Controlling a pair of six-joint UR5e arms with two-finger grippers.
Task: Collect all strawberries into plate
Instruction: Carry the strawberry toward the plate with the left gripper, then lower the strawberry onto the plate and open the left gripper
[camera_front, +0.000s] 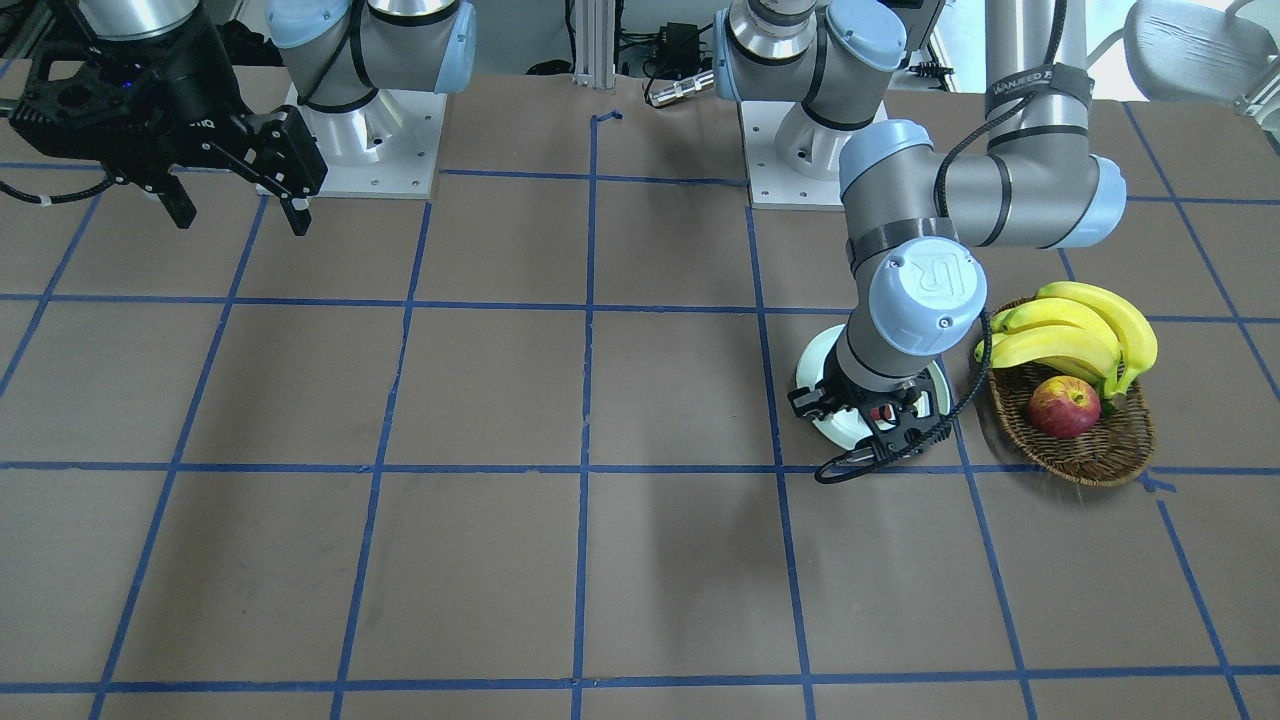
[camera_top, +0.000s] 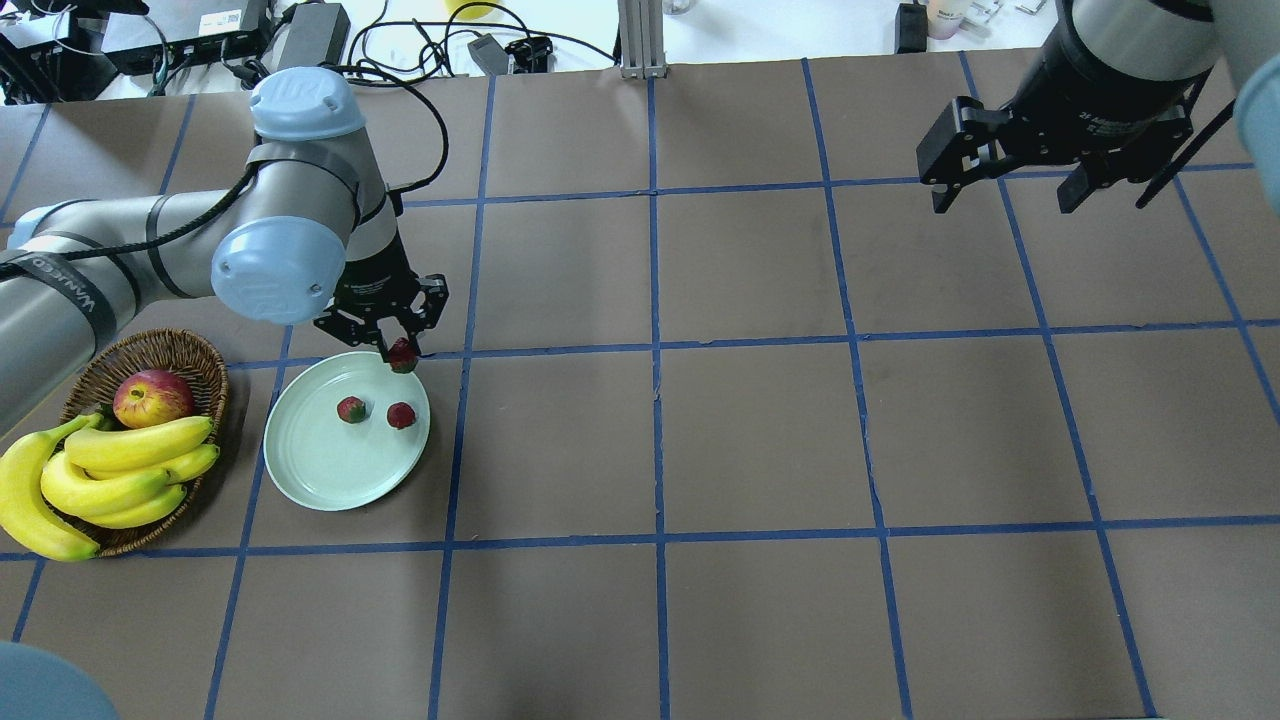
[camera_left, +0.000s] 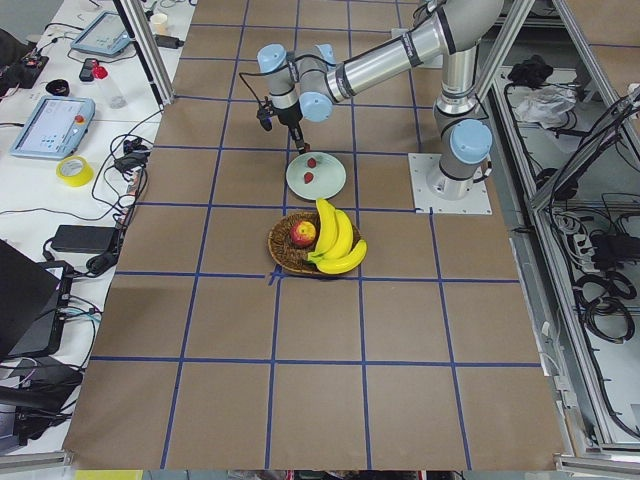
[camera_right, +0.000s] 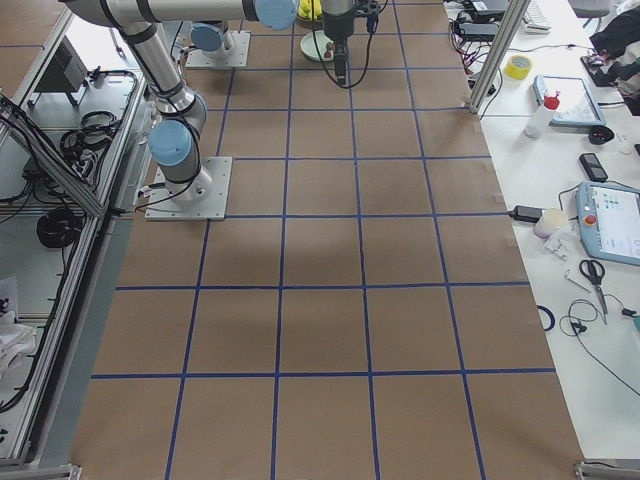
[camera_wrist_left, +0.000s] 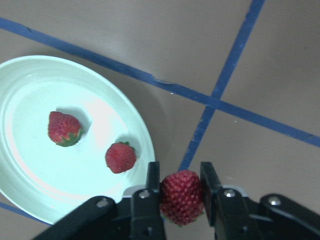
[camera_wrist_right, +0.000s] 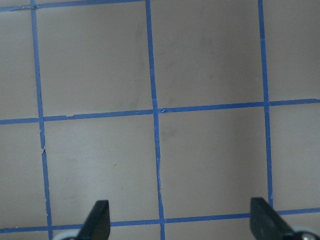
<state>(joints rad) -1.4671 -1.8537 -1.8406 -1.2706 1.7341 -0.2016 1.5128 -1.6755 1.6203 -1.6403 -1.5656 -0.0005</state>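
Next, I release the strawberry from my left gripper on the plate's side (camera_front: 901, 383) (camera_wrist_left: 24, 148) toward the wicker basket, beside the other strawberries.
The pale mint-green plate (camera_top: 330, 470) lies on the table next to the basket. Two strawberries (camera_top: 351, 409) (camera_top: 401, 415) lie on it, seen in the left wrist view as well (camera_wrist_left: 64, 129) (camera_wrist_left: 120, 157). My left gripper (camera_top: 401, 352) is shut on a third strawberry (camera_wrist_left: 181, 196) and holds it above the plate's far right rim (camera_wrist_left: 142, 130). In the front view that gripper (camera_front: 884, 413) hangs over the plate (camera_front: 815, 360). My right gripper (camera_top: 1010, 190) is open and empty, high over the far right of the table; its fingertips (camera_wrist_right: 97, 220) show over bare table.
A brown wicker basket (camera_top: 190, 350) with a red-yellow apple (camera_top: 152, 397) and a bunch of bananas (camera_top: 100, 480) stands left of the plate. Blue tape lines (camera_top: 655, 350) grid the brown table. Cables and devices lie beyond the far edge (camera_top: 300, 35).
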